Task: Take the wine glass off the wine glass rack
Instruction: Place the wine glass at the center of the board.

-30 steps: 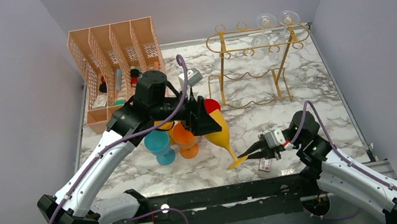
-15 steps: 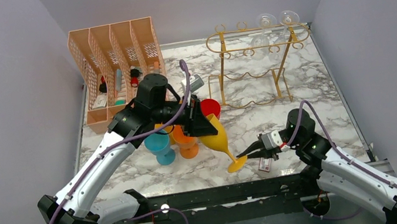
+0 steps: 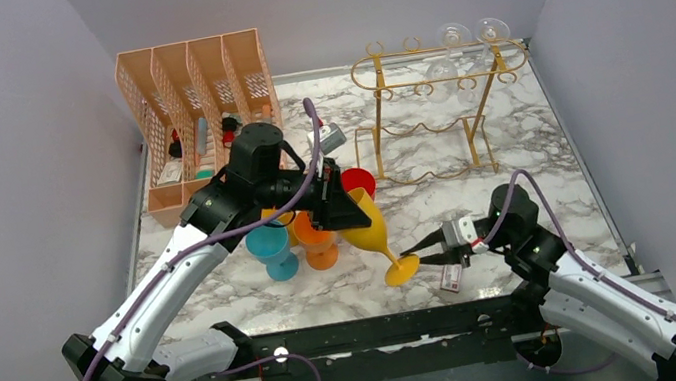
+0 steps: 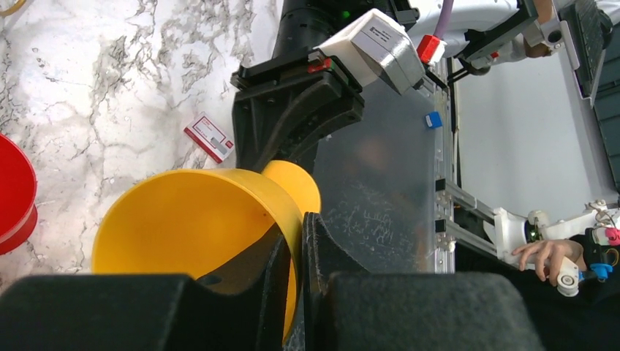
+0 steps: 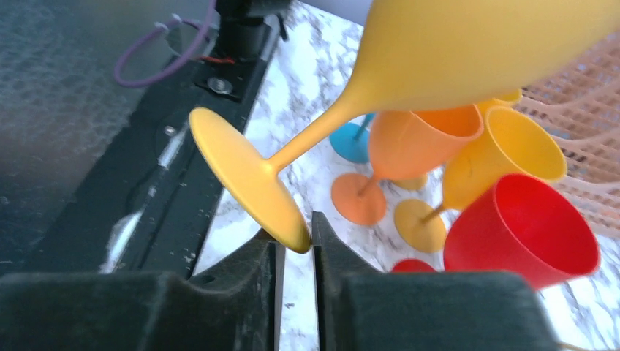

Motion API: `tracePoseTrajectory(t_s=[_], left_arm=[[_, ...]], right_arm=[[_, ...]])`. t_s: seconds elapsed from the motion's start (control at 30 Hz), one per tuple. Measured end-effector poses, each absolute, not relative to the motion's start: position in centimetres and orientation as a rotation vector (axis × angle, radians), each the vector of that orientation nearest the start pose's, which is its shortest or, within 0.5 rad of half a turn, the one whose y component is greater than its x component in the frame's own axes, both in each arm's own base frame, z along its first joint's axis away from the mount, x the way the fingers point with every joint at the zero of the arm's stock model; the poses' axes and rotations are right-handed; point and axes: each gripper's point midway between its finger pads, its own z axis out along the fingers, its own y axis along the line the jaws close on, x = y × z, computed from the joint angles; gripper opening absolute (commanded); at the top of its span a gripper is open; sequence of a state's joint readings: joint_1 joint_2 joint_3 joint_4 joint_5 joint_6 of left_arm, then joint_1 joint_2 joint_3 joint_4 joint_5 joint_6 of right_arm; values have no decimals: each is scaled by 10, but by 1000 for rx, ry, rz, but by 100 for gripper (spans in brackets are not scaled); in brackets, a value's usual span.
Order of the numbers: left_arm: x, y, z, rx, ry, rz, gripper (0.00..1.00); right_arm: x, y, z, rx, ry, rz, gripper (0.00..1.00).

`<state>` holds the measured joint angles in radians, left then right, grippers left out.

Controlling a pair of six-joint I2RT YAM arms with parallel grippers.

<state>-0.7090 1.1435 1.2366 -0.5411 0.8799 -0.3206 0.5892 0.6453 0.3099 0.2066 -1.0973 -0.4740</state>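
Note:
The robot's left gripper will release the yellow wine glass on the table (image 3: 364, 258) beside the orange goblet, nearer than the red goblet.
A yellow wine glass (image 3: 373, 234) hangs tilted over the table, bowl up-left and foot (image 3: 403, 270) down-right. My left gripper (image 3: 342, 212) is shut on the bowl's rim, one finger inside the bowl (image 4: 190, 219) and one outside; in its own view the left gripper (image 4: 296, 234) pinches the thin yellow wall. My right gripper (image 3: 422, 257) is open by a narrow gap, and the edge of the foot (image 5: 245, 175) sits at the right gripper's (image 5: 295, 235) tips, touching one finger. The gold wine glass rack (image 3: 436, 63) stands at the back right with clear glasses (image 3: 452, 35) hanging on it.
A peach lattice organiser (image 3: 201, 110) stands at the back left. Blue (image 3: 272, 246), orange (image 3: 316, 239) and red (image 3: 358, 182) goblets cluster under the left arm. A small box (image 3: 451, 280) lies beneath the right gripper.
My left gripper closed onto the yellow glass's rim. My right jaws, shut on the foot before, have parted slightly. The glass shifted a little left.

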Motion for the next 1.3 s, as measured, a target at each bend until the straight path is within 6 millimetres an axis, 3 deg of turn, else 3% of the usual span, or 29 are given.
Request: tracePoseTrajectory(t_s=[0.17,0.4,0.8,0.93,1.03,1.17,1.3], left_arm=[[125,-298,325,1020,1931,-1512,0],[126,-296,326,1016,1919,-1481,0],[149,-296,317,965,1938,-1232,0],[124,-318,304,1076,1920,-1154,0],[107,-338,283,1177,1931,-1073,0],[103,-348,250,1249,1976,-894,0],[109,-351,233,1271,1970,-722,0]], right_arm=[[109,246,185,-1457,966,1008,40],[106,242,189,-1430,992,1008,52],[119,226,237,-1229,990,849,57],[134,212,251,-1063,1026,764,60],[147,199,253,-925,1077,711,65],[173,169,263,-625,1187,644,68],[198,137,260,-289,1326,615,68]])
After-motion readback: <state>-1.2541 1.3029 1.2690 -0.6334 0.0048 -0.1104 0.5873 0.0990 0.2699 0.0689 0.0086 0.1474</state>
